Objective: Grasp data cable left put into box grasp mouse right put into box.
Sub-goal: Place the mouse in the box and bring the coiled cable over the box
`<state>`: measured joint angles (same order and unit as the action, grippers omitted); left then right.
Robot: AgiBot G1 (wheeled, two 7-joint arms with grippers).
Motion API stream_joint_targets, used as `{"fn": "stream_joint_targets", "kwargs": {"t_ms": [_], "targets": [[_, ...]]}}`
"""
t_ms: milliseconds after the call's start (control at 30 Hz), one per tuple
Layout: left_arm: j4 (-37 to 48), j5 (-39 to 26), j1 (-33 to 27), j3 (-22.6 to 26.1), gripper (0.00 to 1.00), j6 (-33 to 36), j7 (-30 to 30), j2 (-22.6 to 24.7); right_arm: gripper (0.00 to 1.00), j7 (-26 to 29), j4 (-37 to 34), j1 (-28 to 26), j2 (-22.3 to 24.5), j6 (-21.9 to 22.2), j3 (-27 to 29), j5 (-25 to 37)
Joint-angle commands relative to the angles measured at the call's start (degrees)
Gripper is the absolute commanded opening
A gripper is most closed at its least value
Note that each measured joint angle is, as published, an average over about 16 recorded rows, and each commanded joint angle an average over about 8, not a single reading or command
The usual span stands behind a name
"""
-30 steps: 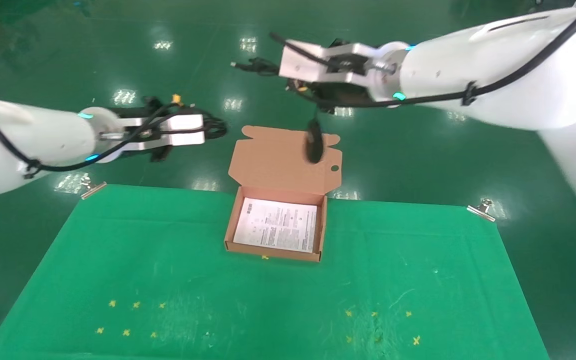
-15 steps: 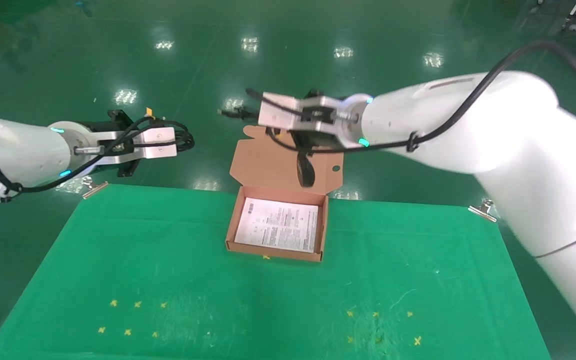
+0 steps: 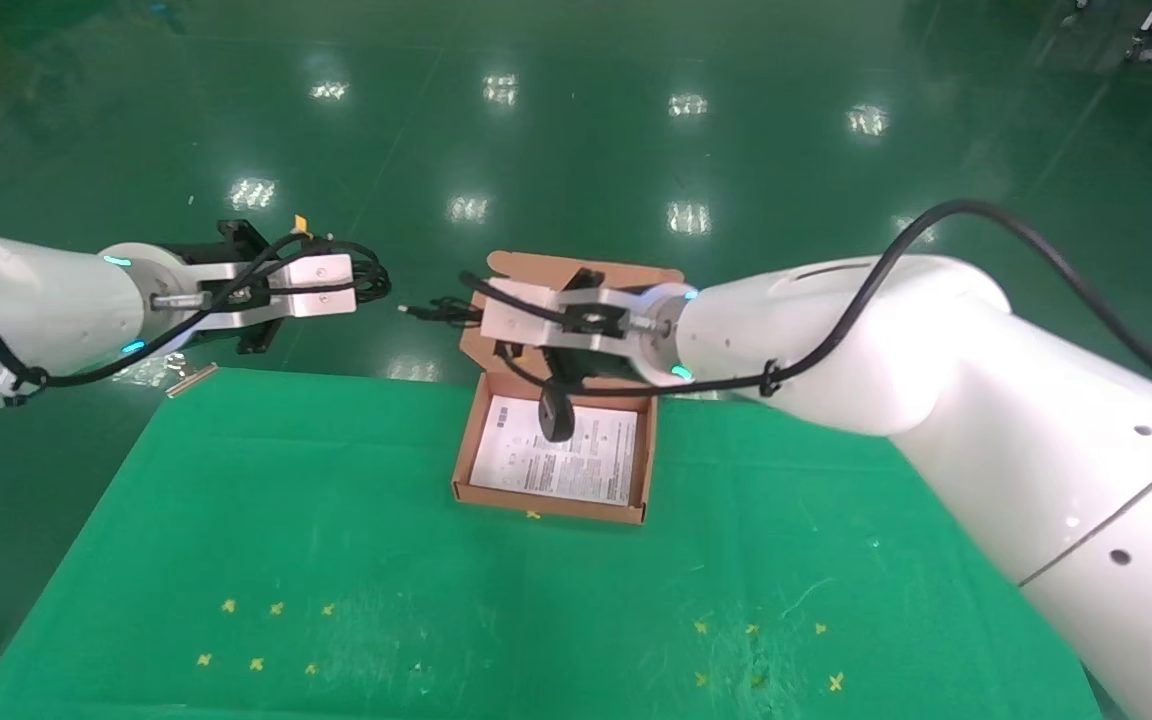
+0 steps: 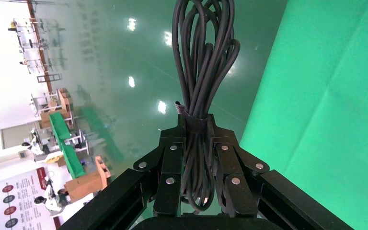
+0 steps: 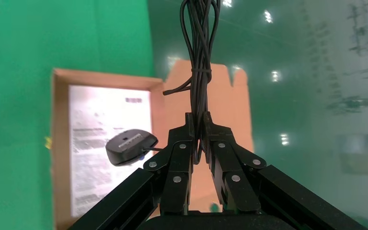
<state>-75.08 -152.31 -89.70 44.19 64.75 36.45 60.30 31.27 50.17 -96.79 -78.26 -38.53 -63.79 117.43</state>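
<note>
My right gripper will put the black power adapter down on the white printed sheet (image 3: 551, 468) (image 5: 94, 149), near the front side of the box.
The open orange-brown box (image 3: 465, 452) stands at the table's far middle with a white printed sheet (image 3: 576, 465) inside; it also shows in the right wrist view (image 5: 59, 143). My right gripper (image 3: 471, 315) is shut on the power adapter's bundled cord (image 5: 200, 72). The black power adapter (image 3: 556, 417) dangles from the cord just above the sheet, and shows in the right wrist view (image 5: 130, 146). My left gripper (image 3: 368, 281) hovers beyond the table's far left edge, shut on the data cable (image 4: 201, 62), a bundle of black loops.
The green cloth table (image 3: 336, 560) has yellow cross marks near its front. Metal clips (image 3: 186, 378) hold the cloth at the far corners. The box lid (image 3: 536, 268) stands open behind the right gripper.
My right arm has come down and towards me, bringing the hanging power adapter from in front of the lid down over the box's sheet. The left arm drew back to the left, then held still.
</note>
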Motion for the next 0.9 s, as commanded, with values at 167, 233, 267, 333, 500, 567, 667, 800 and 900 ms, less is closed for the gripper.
{"fn": "stream_joint_targets", "kwargs": {"t_ms": [167, 233, 267, 333, 500, 567, 667, 800, 900], "targets": [[0.0, 0.0, 0.0, 0.0, 0.00, 0.0, 0.0, 0.0, 0.00, 2.1, -0.2, 0.5, -0.3, 3.3, -4.2, -3.8], [0.0, 0.0, 0.0, 0.0, 0.00, 0.0, 0.0, 0.0, 0.00, 3.0, -0.6, 0.5, -0.3, 4.5, -5.5, -5.3], [0.0, 0.0, 0.0, 0.0, 0.00, 0.0, 0.0, 0.0, 0.00, 3.6, -0.9, 0.6, -0.3, 5.2, -6.1, -6.0], [0.0, 0.0, 0.0, 0.0, 0.00, 0.0, 0.0, 0.0, 0.00, 4.5, -1.6, 0.6, -0.3, 6.4, -7.3, -7.3], [0.0, 0.0, 0.0, 0.0, 0.00, 0.0, 0.0, 0.0, 0.00, 6.8, -4.3, 1.1, -0.4, 8.2, -10.4, -9.8], [0.0, 0.0, 0.0, 0.0, 0.00, 0.0, 0.0, 0.0, 0.00, 7.6, -5.6, 1.3, -0.4, 8.4, -11.6, -10.6], [0.0, 0.0, 0.0, 0.0, 0.00, 0.0, 0.0, 0.0, 0.00, 9.0, -7.5, 1.6, -0.4, 8.4, -13.1, -11.8], [0.0, 0.0, 0.0, 0.0, 0.00, 0.0, 0.0, 0.0, 0.00, 10.3, -9.1, 1.7, -0.4, 8.0, -14.9, -13.2], [0.0, 0.0, 0.0, 0.0, 0.00, 0.0, 0.0, 0.0, 0.00, 10.7, -9.5, 1.7, -0.5, 7.5, -16.2, -14.1]]}}
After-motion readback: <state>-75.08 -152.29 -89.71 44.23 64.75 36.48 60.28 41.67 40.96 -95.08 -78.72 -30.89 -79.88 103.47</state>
